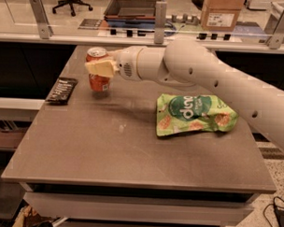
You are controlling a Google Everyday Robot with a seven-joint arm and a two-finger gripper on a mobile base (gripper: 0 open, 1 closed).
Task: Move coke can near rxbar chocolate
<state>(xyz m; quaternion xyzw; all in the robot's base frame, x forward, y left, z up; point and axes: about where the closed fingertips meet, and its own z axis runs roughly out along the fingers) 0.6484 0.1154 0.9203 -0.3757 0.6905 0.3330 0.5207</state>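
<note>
Next, my gripper puts the coke can down on the brown table (88, 92), next to the far end of the rxbar chocolate.
The coke can (97, 79), red-orange with a silver top, is held upright just above the brown table (131, 147) at the back left. My gripper (100, 67) is shut on the coke can, its cream-coloured fingers (100, 67) across the can's upper half. The white arm reaches in from the right. The rxbar chocolate (62, 90), a flat black bar with white lettering, lies at the table's left edge, a short way left of the can and apart from it.
A green snack bag (194, 113) lies flat on the right half of the table. A glass partition with metal posts (160, 16) runs behind the table. A cardboard box (221, 13) stands beyond it.
</note>
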